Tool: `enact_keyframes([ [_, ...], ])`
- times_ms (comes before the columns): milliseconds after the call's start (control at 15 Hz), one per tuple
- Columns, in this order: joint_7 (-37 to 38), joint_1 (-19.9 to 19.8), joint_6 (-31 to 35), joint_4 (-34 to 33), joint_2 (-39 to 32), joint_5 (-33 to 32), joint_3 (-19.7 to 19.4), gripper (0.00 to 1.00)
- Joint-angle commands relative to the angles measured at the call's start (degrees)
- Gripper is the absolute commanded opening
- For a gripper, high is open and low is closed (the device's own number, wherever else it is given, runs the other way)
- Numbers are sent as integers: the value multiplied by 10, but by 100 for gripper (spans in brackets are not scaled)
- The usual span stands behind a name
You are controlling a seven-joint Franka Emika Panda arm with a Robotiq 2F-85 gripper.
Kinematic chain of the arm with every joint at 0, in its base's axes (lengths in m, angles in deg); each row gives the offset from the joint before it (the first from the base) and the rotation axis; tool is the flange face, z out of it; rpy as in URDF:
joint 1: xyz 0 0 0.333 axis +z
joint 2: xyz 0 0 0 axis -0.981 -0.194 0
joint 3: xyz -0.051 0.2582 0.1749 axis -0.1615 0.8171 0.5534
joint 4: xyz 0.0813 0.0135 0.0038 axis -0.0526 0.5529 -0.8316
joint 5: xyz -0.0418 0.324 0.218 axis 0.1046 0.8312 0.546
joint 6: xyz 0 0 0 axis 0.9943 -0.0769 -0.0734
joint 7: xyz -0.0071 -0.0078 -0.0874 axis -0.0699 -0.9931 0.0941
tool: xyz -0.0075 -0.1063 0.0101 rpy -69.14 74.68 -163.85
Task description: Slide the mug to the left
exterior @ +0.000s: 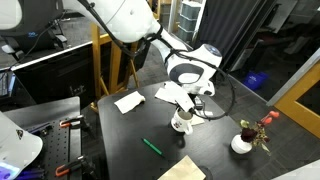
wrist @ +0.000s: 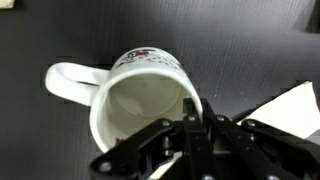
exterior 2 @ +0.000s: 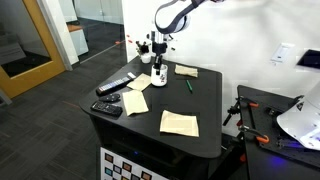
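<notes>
Next, my gripper lets go of the mug on the black table, in the gap (exterior: 160, 111) between the paper napkins.
The mug (wrist: 140, 95) is white with a side handle at its left and a printed band on the outside; it fills the wrist view on the black tabletop. My gripper (wrist: 192, 122) is shut on the mug's rim, one finger inside and one outside the wall. In both exterior views the gripper (exterior: 185, 108) (exterior 2: 159, 62) points straight down onto the mug (exterior: 182, 124) (exterior 2: 158, 73), which stands on the black table (exterior: 130, 140) (exterior 2: 205, 105).
A white vase with red flowers (exterior: 243, 140) (exterior 2: 142, 46) stands nearby. Paper napkins (exterior: 128, 101) (exterior 2: 179, 122) (exterior 2: 186, 70), a green pen (exterior: 152, 146) (exterior 2: 189, 87) and remotes (exterior 2: 113, 88) lie on the table. White paper (wrist: 285, 105) lies right of the mug.
</notes>
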Motion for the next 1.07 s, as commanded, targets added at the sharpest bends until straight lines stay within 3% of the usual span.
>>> enact_keyframes([
  [0, 22, 21, -1, 72, 56, -2, 13, 2],
  [467, 31, 60, -2, 124, 84, 0, 34, 2],
  [867, 50, 81, -2, 138, 94, -8, 28, 2],
  [933, 50, 81, -2, 140, 95, -8, 28, 11],
  [1000, 54, 82, -3, 141, 96, -9, 27, 27],
])
